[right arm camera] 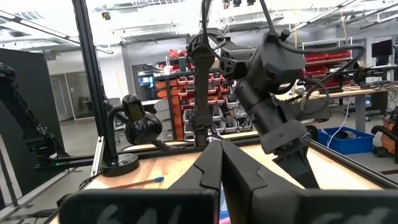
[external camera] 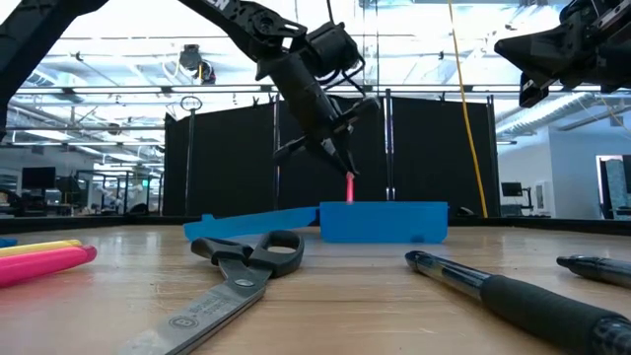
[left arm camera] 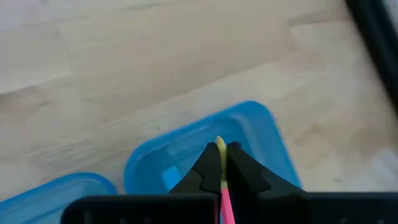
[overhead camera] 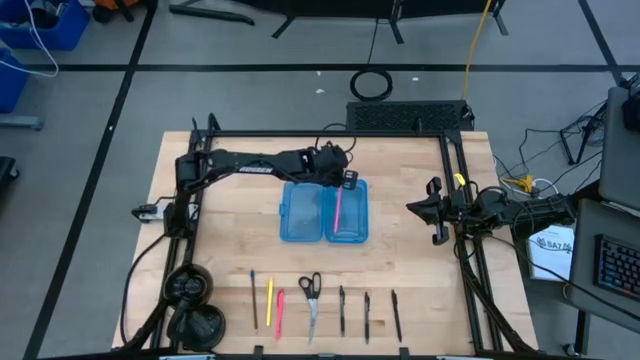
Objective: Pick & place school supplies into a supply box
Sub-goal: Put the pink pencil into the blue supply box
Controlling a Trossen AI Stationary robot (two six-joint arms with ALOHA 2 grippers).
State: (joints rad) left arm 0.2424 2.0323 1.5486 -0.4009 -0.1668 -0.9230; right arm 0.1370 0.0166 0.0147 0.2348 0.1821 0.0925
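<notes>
I will let go of the pink pencil with my left gripper in the supply box half nearer my right gripper (overhead camera: 331,218), close to the hinge.
The supply box (overhead camera: 300,215) lies open at mid-table, a translucent blue case with two halves side by side; the low view shows it as a blue wall (external camera: 394,222). My left gripper (overhead camera: 338,180) hovers over the right half (overhead camera: 358,215), shut on a pink pencil (overhead camera: 338,208). On the near part of the table lie a dark pencil (overhead camera: 253,298), a yellow pencil (overhead camera: 269,298), a pink pen (overhead camera: 280,312), scissors (overhead camera: 311,298) and three black pens (overhead camera: 367,315). My right gripper (overhead camera: 425,212) waits at the table's right side, shut and holding nothing. My left gripper (left arm camera: 222,152) pinches the pink pencil between its two fingers near the yellow-tipped end (left arm camera: 219,145), which pokes out past the fingertips. The fingers come from above, slanting down. The pink pencil hangs tilted below them, its lower end dipping behind the box wall.
The metal frame rails (overhead camera: 455,170) run along the table's far, left and right sides. A black lamp-like stand (overhead camera: 190,300) sits at the near left corner. Bare wood lies between the box and the row of supplies. The room behind shows shelving and dark screens.
</notes>
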